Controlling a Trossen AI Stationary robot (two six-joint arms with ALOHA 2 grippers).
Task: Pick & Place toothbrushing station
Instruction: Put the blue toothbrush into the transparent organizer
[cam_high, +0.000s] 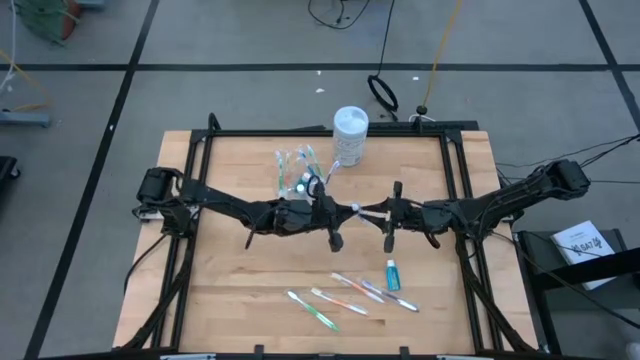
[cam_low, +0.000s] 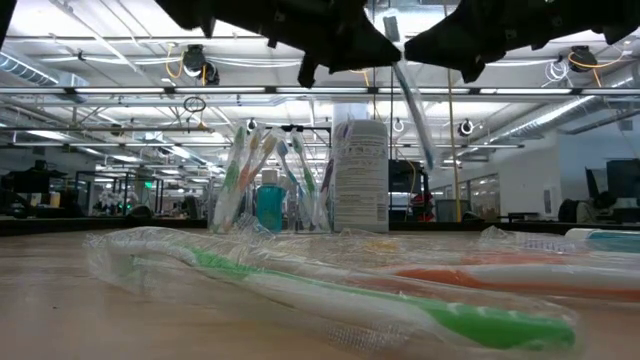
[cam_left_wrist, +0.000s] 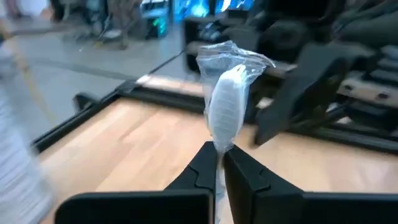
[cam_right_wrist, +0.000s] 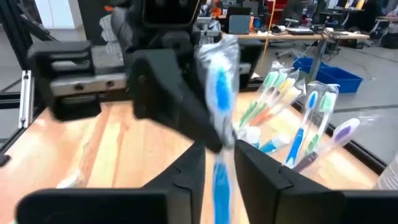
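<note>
The blue-handled toothbrush, now in the air over the table's middle, will be let go by my left gripper in the clear cup (cam_high: 297, 186), among the wrapped toothbrushes and the teal bottle.
A blue-handled toothbrush in a clear wrapper (cam_high: 368, 210) hangs in the air over the table's middle, between my two grippers; in the low view (cam_low: 415, 110) it slants downward. My left gripper (cam_high: 343, 210) and my right gripper (cam_high: 386, 213) face each other, and the left is shut on it while the right is opening. The clear cup (cam_high: 300, 178) with several wrapped toothbrushes and a teal bottle stands on the table just beyond the left gripper. Several wrapped toothbrushes (cam_high: 345, 292) and another teal bottle (cam_high: 392, 275) lie flat near the front edge. My left gripper pinches the wrapped toothbrush between its two fingers at a thin part of the wrapper (cam_left_wrist: 219, 152), coming from the table's left. The white brush head, in its clear, crinkled wrapper, sticks out beyond the fingertips. The brush is clear of the table. My right gripper has the blue handle (cam_right_wrist: 219, 165) between its two fingers, coming from the table's right. The fingers lie across the handle, which hangs down below the fingertips, with the brush head above them. The brush is lifted clear of the table.
A tall white canister (cam_high: 350, 135) stands at the far edge behind the cup. A black frame (cam_high: 455, 200) runs round the wooden table. Bare wood lies on the table's left half (cam_high: 235, 280) and right of the loose brushes.
</note>
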